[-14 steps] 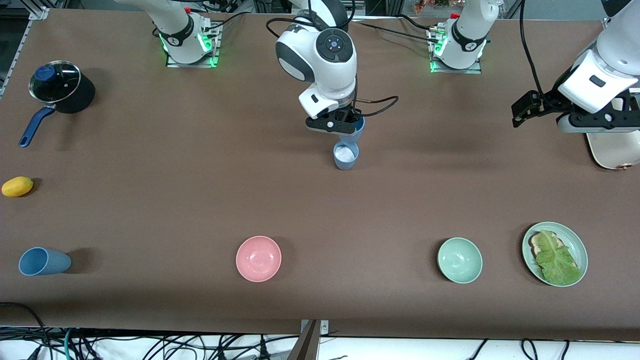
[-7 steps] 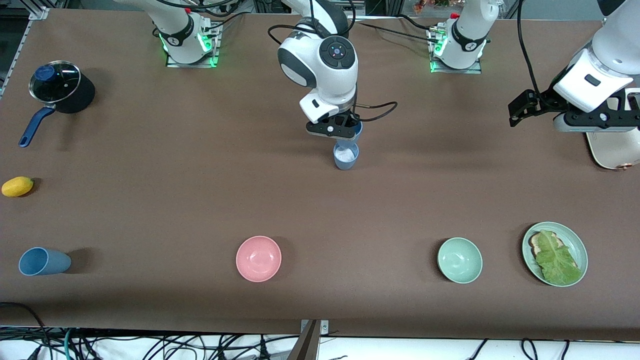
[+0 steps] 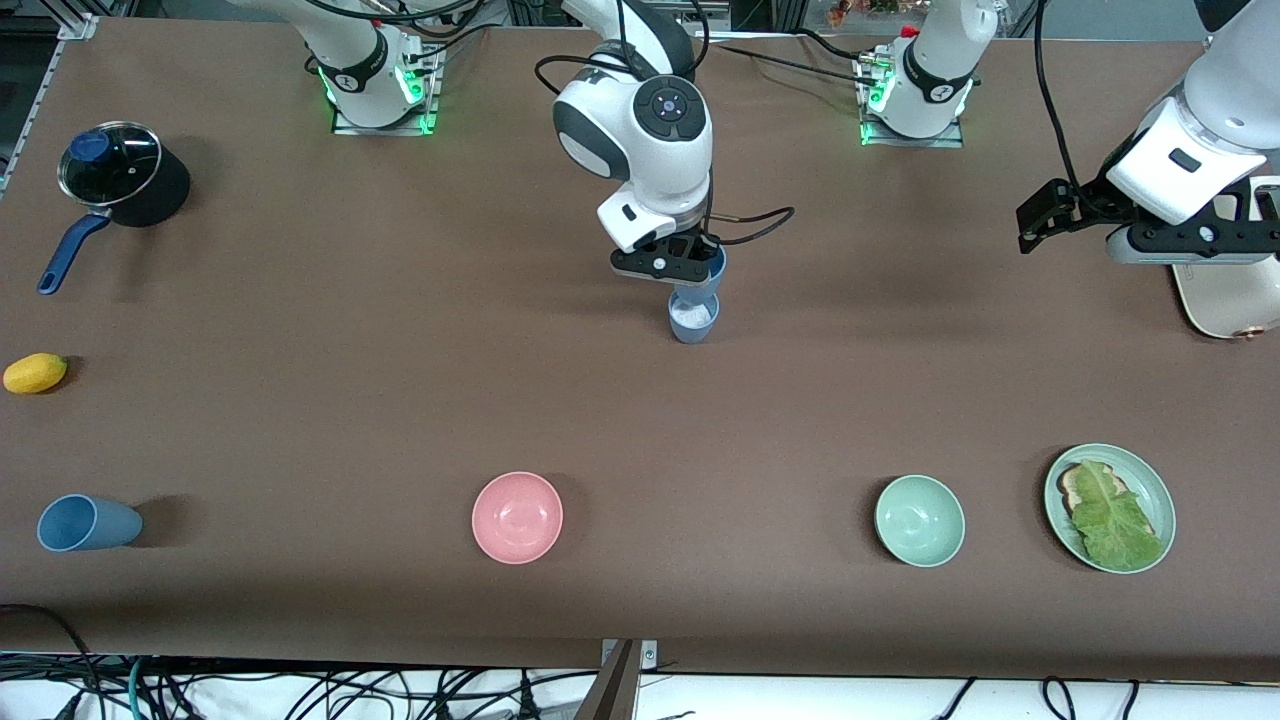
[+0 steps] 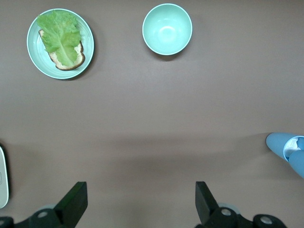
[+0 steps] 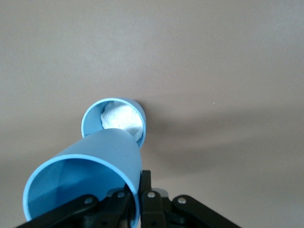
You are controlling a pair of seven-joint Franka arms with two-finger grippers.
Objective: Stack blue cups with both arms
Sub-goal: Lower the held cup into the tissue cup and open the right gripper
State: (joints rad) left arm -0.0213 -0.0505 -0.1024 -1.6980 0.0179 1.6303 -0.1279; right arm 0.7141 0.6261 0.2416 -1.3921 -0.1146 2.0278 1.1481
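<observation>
My right gripper is going to release its blue cup, now tilted over the table's middle, inside the upright blue cup with the white patch (image 3: 696, 311) (image 5: 118, 118).
My right gripper (image 3: 680, 262) is shut on the rim of a blue cup (image 3: 712, 264) and holds it tilted over the middle of the table. In the right wrist view the gripper (image 5: 140, 190) pinches the held cup's (image 5: 90, 171) wall. Its base is at the mouth of an upright blue cup (image 5: 114, 121) with a white patch inside, which stands on the table (image 3: 692, 318). A third blue cup (image 3: 85, 522) lies on its side near the front at the right arm's end. My left gripper (image 4: 140, 209) is open and empty, waiting over the left arm's end (image 3: 1185, 248).
A pink bowl (image 3: 517, 517), a green bowl (image 3: 919, 520) and a green plate (image 3: 1160, 500) with bread and lettuce sit along the front. A dark pot (image 3: 125, 185) with a blue handle and a yellow fruit (image 3: 35, 373) are at the right arm's end. A white appliance (image 3: 1230, 300) lies under the left arm.
My right gripper has lowered the held cup a little onto the upright cup's mouth. The left arm shifted slightly, then held still.
</observation>
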